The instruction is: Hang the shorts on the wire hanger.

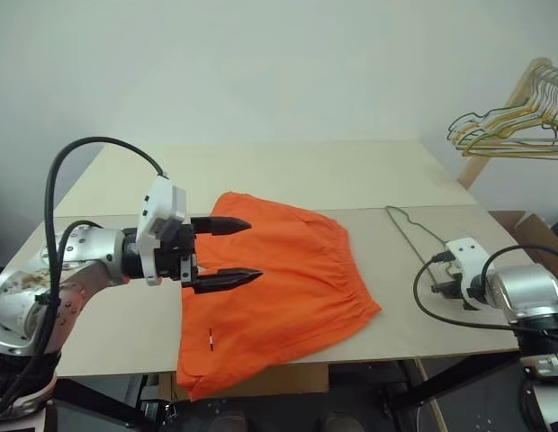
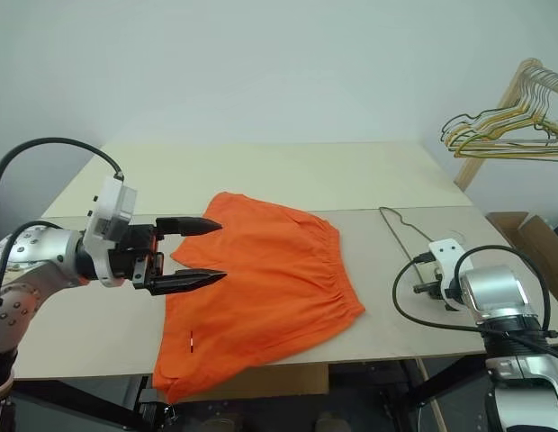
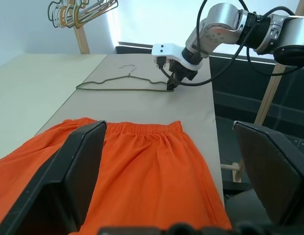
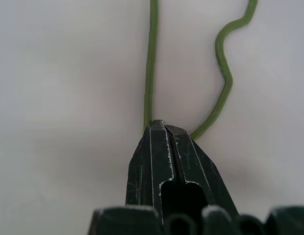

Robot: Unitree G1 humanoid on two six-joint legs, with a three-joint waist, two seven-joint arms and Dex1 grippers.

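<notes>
The hanger's straight bar runs outside my right gripper's shut fingertips, so it should open and pinch the bar (image 4: 146,120) near its corner before lifting the hanger.
The orange shorts (image 1: 288,279) lie flat in the middle of the table, their lower hem drooping over the front edge. My left gripper (image 1: 223,253) hovers open just above their left part, fingers pointing right, nothing between them. The wire hanger (image 3: 117,89) lies flat on the table to the right of the shorts. My right gripper (image 3: 171,86) is shut on the hanger's near corner by the table's right edge. In the right wrist view the green wire (image 4: 151,63) runs out on both sides of the closed fingertips (image 4: 162,134).
A wooden rack (image 1: 495,135) at the far right carries a bunch of gold-toned wire hangers (image 1: 508,126). A cardboard box (image 1: 535,236) sits on the floor beside the table's right edge. The table (image 1: 288,175) is two pale boards joined by a seam.
</notes>
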